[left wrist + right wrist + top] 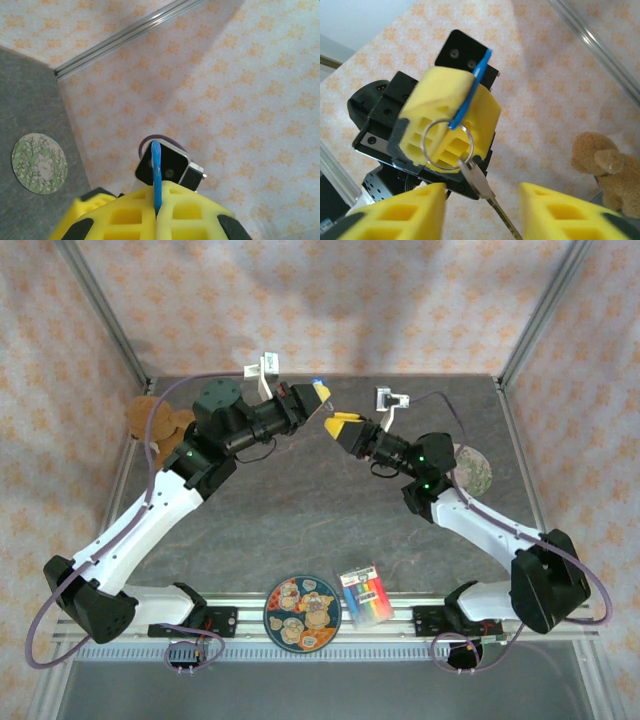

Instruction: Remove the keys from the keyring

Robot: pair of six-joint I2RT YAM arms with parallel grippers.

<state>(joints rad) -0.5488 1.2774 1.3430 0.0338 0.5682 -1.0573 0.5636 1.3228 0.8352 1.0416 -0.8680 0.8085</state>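
The key is dangling loose while my left gripper is on the blue tab, so next my right gripper grips the key's shaft [503,216] before my left gripper lets go of the blue tab.
My left gripper [320,392] is raised over the far middle of the table, shut on a blue tab [156,170] that sticks out between its yellow fingers [470,117]. In the right wrist view a thin silver keyring [445,145] hangs from that tab. A small silvery key [476,179] dangles from the ring, its shaft slanting down to the right. My right gripper [482,212] faces it, open, and the key's shaft hangs in the gap between its yellow fingertips without touching either. The two grippers are almost tip to tip, the right gripper [337,424] just below and right of the left.
A patterned plate [302,613] and a rainbow-striped card [365,596] lie at the near edge between the arm bases. A brown teddy [155,425] sits far left. A floral coaster [472,468] lies right. Patterned walls enclose the table.
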